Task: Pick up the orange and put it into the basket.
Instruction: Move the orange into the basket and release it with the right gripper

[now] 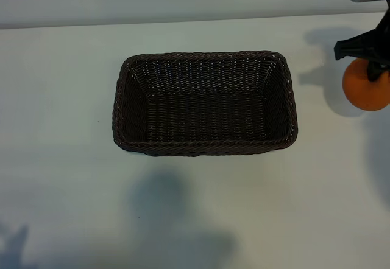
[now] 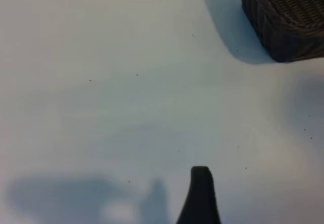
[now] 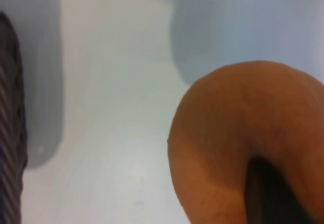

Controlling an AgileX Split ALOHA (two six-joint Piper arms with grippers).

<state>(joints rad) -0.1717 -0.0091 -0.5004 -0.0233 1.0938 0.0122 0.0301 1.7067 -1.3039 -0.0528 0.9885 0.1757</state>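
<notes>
Next, I release the orange from my right gripper on the basket's bottom by its near long side [image 1: 230, 118], a little off the middle. The orange is now still above the table, to the right of the basket.
The orange [image 1: 365, 89] is at the far right edge of the table, well to the right of the dark brown wicker basket [image 1: 204, 56], which holds nothing. My right gripper [image 1: 368, 59] comes down onto the orange from above and is shut on it. In the right wrist view the orange [image 3: 238, 133] fills the near corner, with a black finger [image 3: 268, 193] pressed against its skin. Of my left gripper only one black finger [image 2: 200, 196] shows, above bare table with nothing against it. The left arm itself is outside the exterior view.
The white table [image 1: 61, 159] stretches around the basket on all sides. A corner of the basket [image 2: 283, 16] lies far from the left finger, and its side wall [image 3: 10, 133] shows in the right wrist view. Arm shadows fall on the table's near side.
</notes>
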